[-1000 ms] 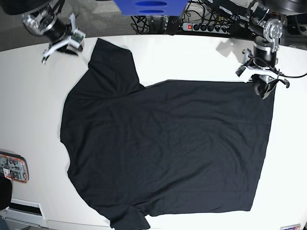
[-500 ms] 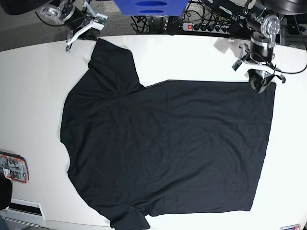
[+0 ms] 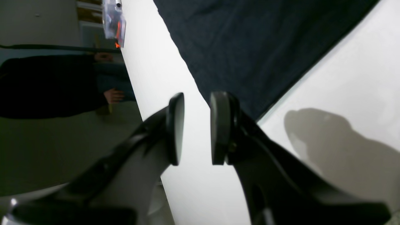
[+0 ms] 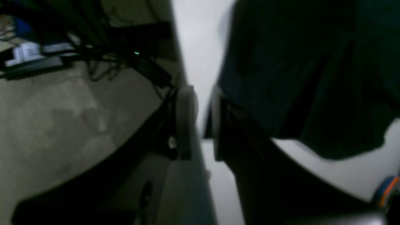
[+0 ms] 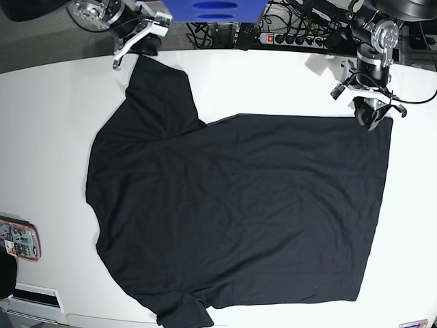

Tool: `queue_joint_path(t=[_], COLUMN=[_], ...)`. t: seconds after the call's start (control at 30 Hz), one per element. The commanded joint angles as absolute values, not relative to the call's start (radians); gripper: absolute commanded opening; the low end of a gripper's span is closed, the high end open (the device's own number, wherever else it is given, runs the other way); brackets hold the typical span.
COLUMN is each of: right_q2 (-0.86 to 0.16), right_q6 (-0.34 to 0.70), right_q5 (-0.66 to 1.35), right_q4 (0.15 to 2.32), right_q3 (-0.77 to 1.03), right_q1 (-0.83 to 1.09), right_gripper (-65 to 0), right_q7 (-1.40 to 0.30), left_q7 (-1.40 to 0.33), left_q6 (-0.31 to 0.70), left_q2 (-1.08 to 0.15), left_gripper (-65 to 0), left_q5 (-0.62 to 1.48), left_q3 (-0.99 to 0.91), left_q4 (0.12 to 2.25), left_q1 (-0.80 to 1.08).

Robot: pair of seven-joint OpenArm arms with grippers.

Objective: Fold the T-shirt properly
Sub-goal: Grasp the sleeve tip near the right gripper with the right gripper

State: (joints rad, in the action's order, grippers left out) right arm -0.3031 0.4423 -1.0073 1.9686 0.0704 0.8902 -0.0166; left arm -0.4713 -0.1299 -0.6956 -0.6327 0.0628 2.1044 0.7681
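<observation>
Empty right fingers are beside the near sleeve's corner; they should open wider and grip the middle of the sleeve's end edge (image 5: 164, 69).
The black T-shirt (image 5: 239, 205) lies spread flat on the white table (image 5: 41, 137), collar side to the left and hem to the right. My left gripper (image 5: 372, 117) hovers at the hem's near corner, on my side of the table. In the left wrist view it (image 3: 195, 128) is open a narrow gap with nothing between the pads, and the shirt corner (image 3: 250, 47) lies just beyond the right finger. My right gripper (image 5: 140, 46) is at the tip of the near sleeve. In the blurred right wrist view it (image 4: 200, 122) shows a narrow empty gap beside the sleeve edge (image 4: 281, 78).
An orange and black device (image 5: 17, 239) lies at the table's left far edge. A power strip (image 5: 293, 39) and cables sit beyond the near edge, next to a blue object (image 5: 212, 8). A person (image 3: 47, 84) stands beyond the table in the left wrist view.
My right gripper has moved right along the table's edge to the sleeve's tip. My left gripper has lifted slightly back from the hem corner. The shirt has not moved.
</observation>
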Motion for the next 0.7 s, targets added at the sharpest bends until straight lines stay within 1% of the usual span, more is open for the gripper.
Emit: queue_joint_path(t=[0.0, 0.17, 0.53, 0.6, 0.67], right_q2=[-0.306, -0.288, -0.288, -0.286, -0.286], right_q6=[0.432, 0.423, 0.421, 0.421, 0.423], right_q5=[-1.001, -1.001, -1.004, -1.006, -1.006], right_q4=[1.989, 1.989, 1.988, 1.986, 1.986], right_q3=[0.073, 0.093, 0.062, 0.059, 0.059], right_q1=[0.891, 0.866, 0.869, 0.868, 0.866], right_gripper=[-55.3, -55.3, -55.1, -52.5, -45.8], right_q7=[0.018, 0.028, 0.044, 0.042, 0.036], left_q7=[-0.464, -0.464, -0.464, -0.464, -0.464], left_q6=[-0.147, -0.147, -0.147, -0.147, -0.147], left_q2=[-0.707, -0.705, -0.705, -0.705, -0.705], left_gripper=[-49.8, -49.8, -49.8, -49.8, -49.8], left_q5=[-0.647, -0.647, -0.647, -0.647, -0.647], left_q3=[0.056, 0.056, 0.056, 0.056, 0.056], left_q4=[2.118, 2.118, 2.118, 2.118, 2.118], left_q1=[0.771, 0.769, 0.768, 0.768, 0.768])
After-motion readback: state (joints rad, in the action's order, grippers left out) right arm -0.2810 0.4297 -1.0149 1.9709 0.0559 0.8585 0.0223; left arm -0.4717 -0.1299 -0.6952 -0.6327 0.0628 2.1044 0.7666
